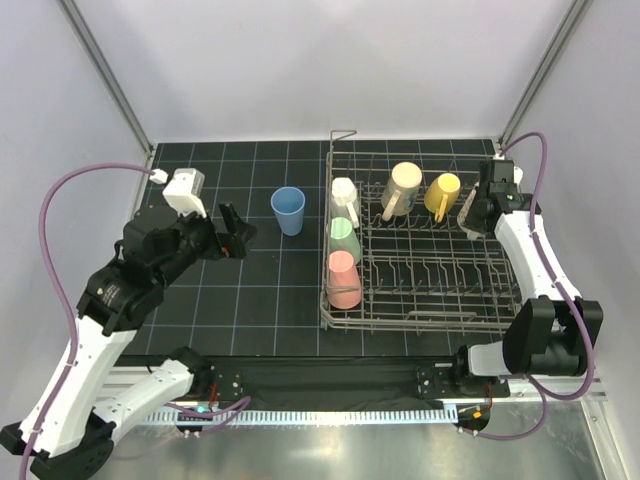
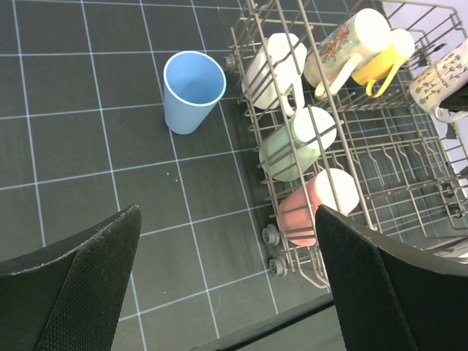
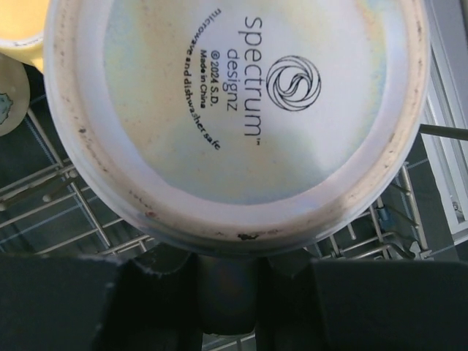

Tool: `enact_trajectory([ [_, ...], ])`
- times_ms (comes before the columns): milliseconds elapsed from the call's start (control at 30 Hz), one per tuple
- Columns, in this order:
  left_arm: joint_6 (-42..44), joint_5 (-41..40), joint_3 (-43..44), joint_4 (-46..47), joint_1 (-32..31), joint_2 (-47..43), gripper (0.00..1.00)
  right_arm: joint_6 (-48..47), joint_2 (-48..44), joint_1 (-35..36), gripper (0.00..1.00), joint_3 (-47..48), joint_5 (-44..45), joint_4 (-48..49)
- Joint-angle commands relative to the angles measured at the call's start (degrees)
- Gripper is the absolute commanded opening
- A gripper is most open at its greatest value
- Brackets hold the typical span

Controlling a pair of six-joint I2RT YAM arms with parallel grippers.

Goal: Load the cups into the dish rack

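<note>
My right gripper has the patterned white mug. I should put it down in the rack's back corner (image 1: 474,210) beside the yellow mug.
The blue cup (image 1: 288,210) stands upright on the dark mat left of the dish rack (image 1: 420,320); it also shows in the left wrist view (image 2: 193,89). In the rack's left column lie a white mug (image 1: 344,195), a pale green cup (image 1: 343,237) and a pink cup (image 1: 343,278). A cream mug (image 1: 402,186) and a yellow mug (image 1: 443,194) sit at the back. My left gripper (image 1: 236,232) is open and empty, left of the blue cup. My right gripper (image 1: 484,206) is shut on a patterned white mug (image 3: 234,110) over the rack's far right corner.
The rack (image 2: 409,175) has small wheels at its near left corner (image 2: 272,235). Its front right rows of tines hold nothing. The mat's front edge runs just below the rack. Grey enclosure walls and metal posts stand behind and beside the mat.
</note>
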Motion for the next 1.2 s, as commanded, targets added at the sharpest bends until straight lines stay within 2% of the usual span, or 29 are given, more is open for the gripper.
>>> enact_trajectory([
  [0, 1.7, -0.6, 2.6, -0.6, -0.2, 0.6, 0.98, 0.2, 0.4, -0.2, 0.04, 0.3, 1.6, 9.2],
  [533, -0.5, -1.2, 6.3, -5.5, -0.2, 2.6, 0.97, 2.8, 6.1, -0.2, 0.04, -4.4, 0.8, 11.9],
  [667, -2.6, -1.1, 6.8, -6.4, -0.2, 2.3, 0.97, 3.4, 6.2, -0.2, 0.14, -5.3, -0.2, 11.2],
  [833, -5.4, 0.0, 6.8, -7.0, -0.2, 1.9, 0.96, 3.7, 3.9, -0.1, 0.17, -7.6, -3.5, 11.3],
  [933, -7.4, 0.7, 6.5, -7.5, -0.2, 1.7, 0.96, 3.2, 2.6, -0.1, 0.23, -8.2, -5.3, 10.6],
  [1067, -9.9, 1.8, 5.7, -7.9, -0.2, 1.0, 0.96, 2.4, 2.1, -0.1, 0.37, -8.0, -7.1, 9.3],
  [1167, -12.0, 2.2, 5.0, -8.0, -0.2, 0.5, 0.95, 1.7, 1.4, -0.1, 0.43, -7.4, -8.2, 8.7],
])
